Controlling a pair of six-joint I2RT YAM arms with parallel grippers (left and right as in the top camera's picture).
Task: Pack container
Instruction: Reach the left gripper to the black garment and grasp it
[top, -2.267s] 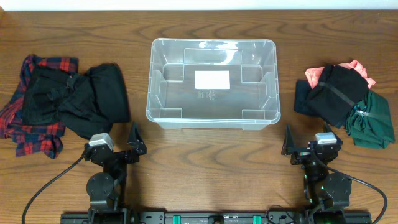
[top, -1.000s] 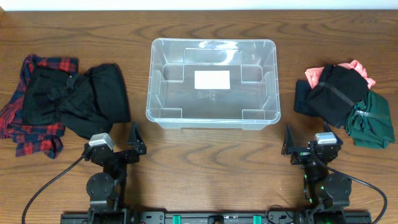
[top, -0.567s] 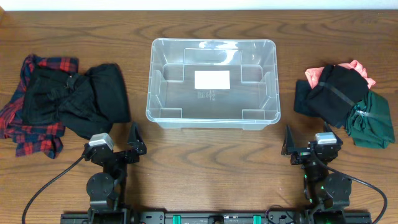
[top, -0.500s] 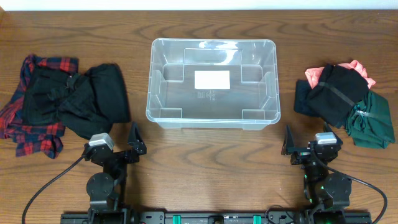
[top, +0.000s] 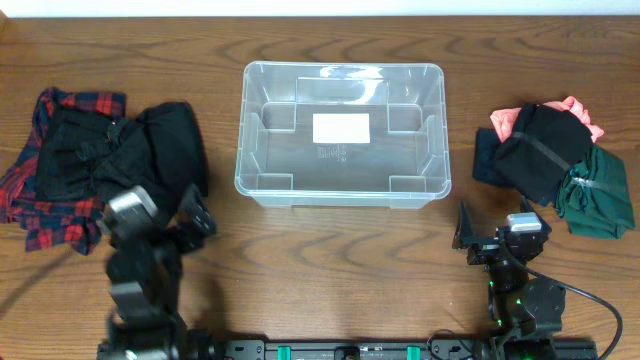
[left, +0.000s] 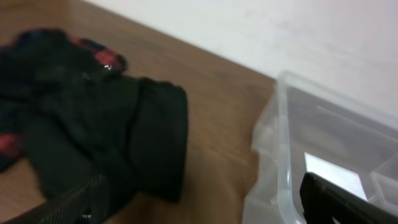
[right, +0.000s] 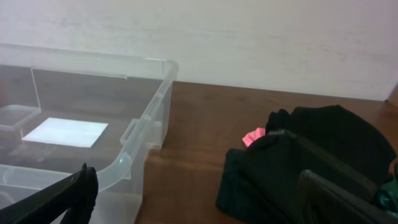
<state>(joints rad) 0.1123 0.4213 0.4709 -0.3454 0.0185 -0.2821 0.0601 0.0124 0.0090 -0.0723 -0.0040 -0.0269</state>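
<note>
The robot's left gripper will next move to the black clothes on the red plaid cloth and close on the middle of their right edge, which faces the clear plastic container.
The clear plastic container (top: 243, 130) stands open and empty at the table's middle, with a white label (top: 341, 128) on its bottom. My left gripper (top: 162, 226) is open and empty, just in front of the left pile of black clothes (top: 140, 160) lying on red plaid cloth (top: 60, 230). In the left wrist view its gripper (left: 205, 214) faces the black clothes (left: 124, 137), with the container (left: 283, 155) at the right. My right gripper (top: 500, 240) is open and empty near the front edge. In the right wrist view its gripper (right: 199, 214) points between the container (right: 149, 93) and a black garment (right: 311, 149).
A right pile holds black (top: 540, 150), pink (top: 575, 108) and green (top: 598, 195) clothes. A bit of pink cloth (right: 254, 135) shows in the right wrist view. Bare wood lies between the container and both piles. A pale wall runs behind the table.
My left arm has left its rest pose, moving left and up toward the left pile of clothes. The right arm, container and piles have not moved.
</note>
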